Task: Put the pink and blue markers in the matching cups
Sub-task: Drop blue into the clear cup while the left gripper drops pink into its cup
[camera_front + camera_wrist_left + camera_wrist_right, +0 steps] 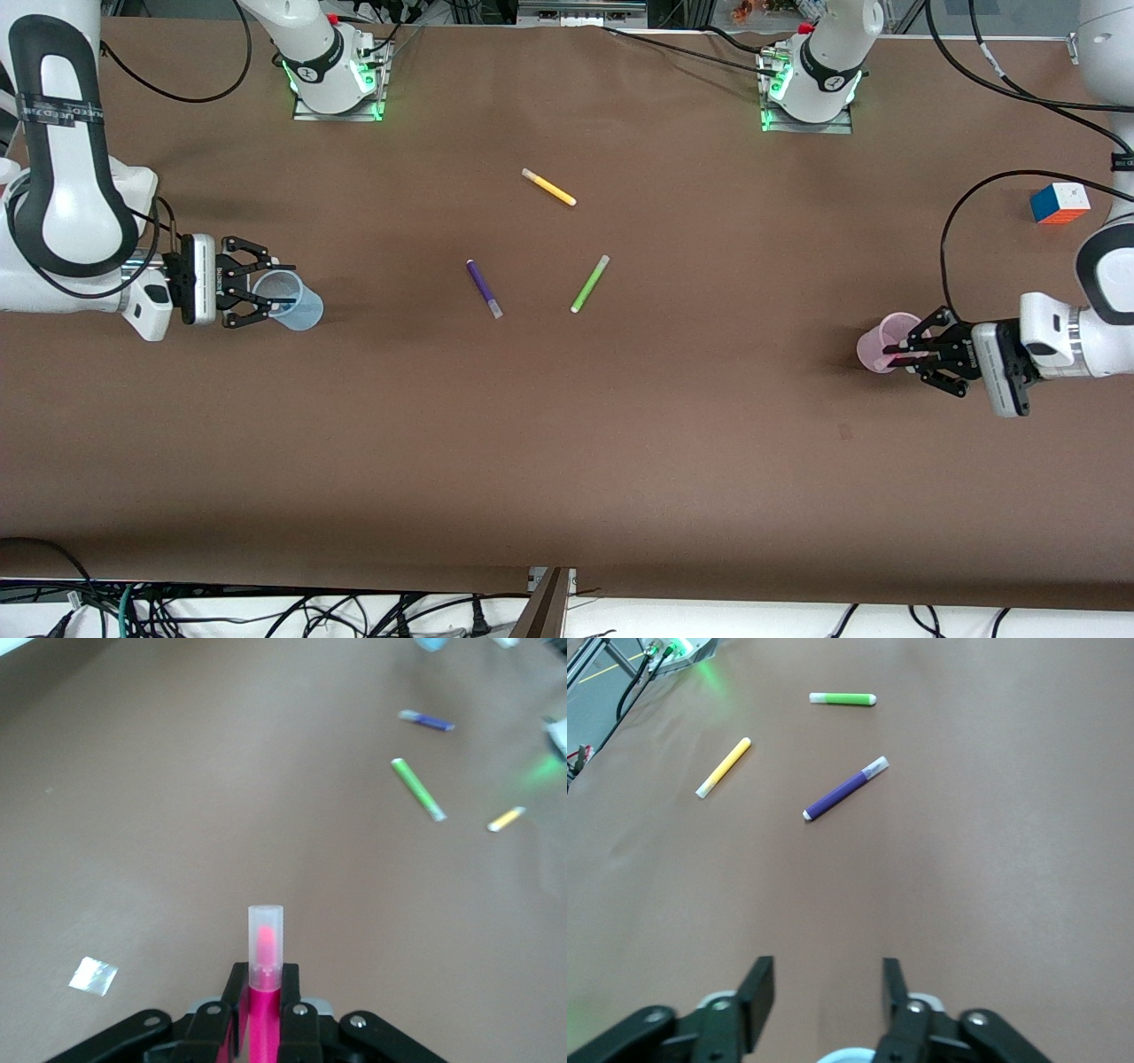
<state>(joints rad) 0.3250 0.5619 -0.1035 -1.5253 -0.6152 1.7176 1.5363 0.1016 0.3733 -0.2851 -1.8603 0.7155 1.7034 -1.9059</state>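
Next, my left gripper releases the pink marker inside the pale pink cup (893, 346) that is standing below the tips of its fingers.
The pale pink cup (886, 341) stands at the left arm's end of the table. My left gripper (904, 356) is over its rim, shut on the pink marker (265, 1010), whose pale cap (266, 939) sticks out past the fingertips. The pink cup is out of the left wrist view. The pale blue cup (292, 301) stands at the right arm's end. My right gripper (285, 283) is open over it, fingers either side of its mouth. Only the cup's rim (849, 1056) shows in the right wrist view, below the open gripper (828, 979). The blue marker does not show.
A purple marker (484, 288), a green marker (589, 283) and a yellow marker (548, 187) lie mid-table, the yellow one nearest the bases. A colour cube (1060, 203) sits near the left arm's end. A shiny scrap (93, 975) lies on the table.
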